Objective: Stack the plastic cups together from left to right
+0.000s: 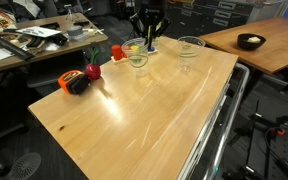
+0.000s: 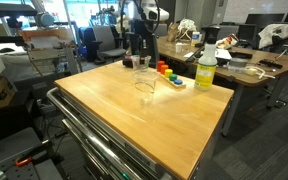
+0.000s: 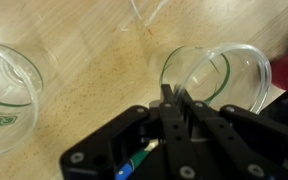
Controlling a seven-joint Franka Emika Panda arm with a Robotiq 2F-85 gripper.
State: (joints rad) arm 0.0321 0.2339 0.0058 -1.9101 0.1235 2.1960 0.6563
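The clear cup in my gripper, now held by its near rim, will be released inside the standing clear cup (image 1: 190,52) (image 3: 6,98) nearest the dark bowl.
Two clear plastic cups show in the wrist view. One cup (image 3: 222,72) is at the right, and my gripper (image 3: 174,97) is shut on its near rim. A second cup (image 3: 6,95) stands at the left. In an exterior view the gripper (image 1: 149,42) points down at the table's far edge beside a cup (image 1: 136,56), with another cup (image 1: 190,46) apart from it. In the other exterior view the gripper (image 2: 139,55) is over a cup (image 2: 140,63), and another cup (image 2: 146,88) stands nearer the table's middle.
A yellow-green bottle with a white cap (image 2: 205,70) and small coloured blocks (image 2: 165,70) stand near the cups. A red fruit (image 1: 92,72) and an orange-black object (image 1: 75,83) lie at the table's edge. A desk with a dark bowl (image 1: 249,41) stands beside the wooden table (image 1: 144,120).
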